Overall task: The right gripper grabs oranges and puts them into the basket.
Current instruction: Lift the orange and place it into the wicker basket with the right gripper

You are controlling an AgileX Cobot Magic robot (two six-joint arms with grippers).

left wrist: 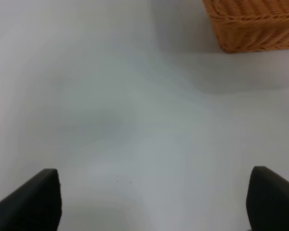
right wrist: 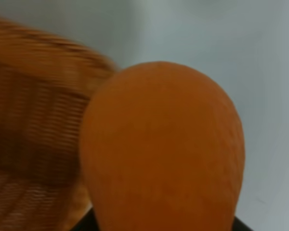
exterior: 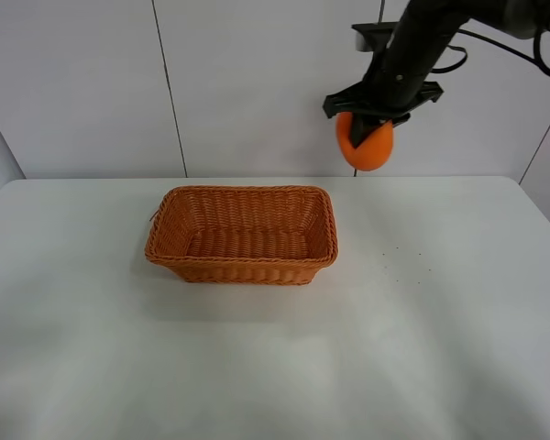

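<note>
The orange will leave my right gripper on the middle of the wicker basket's bottom (exterior: 247,240), near the basket's front side. The orange is now held high above the table.
My right gripper (exterior: 371,128) is shut on the orange (exterior: 367,147) and holds it high in the air, above the table and to the right of the basket (exterior: 242,235). The orange fills the right wrist view (right wrist: 161,149), with the basket's rim (right wrist: 33,72) beside it. The wicker basket stands empty at the middle of the white table. My left gripper (left wrist: 151,202) is open over bare table; a corner of the basket (left wrist: 253,24) shows in its view. The left arm is out of the exterior view.
The white table (exterior: 440,348) ends at a pale panelled wall (exterior: 247,82) at the back. A few small dark specks (exterior: 403,261) mark the table right of the basket.
</note>
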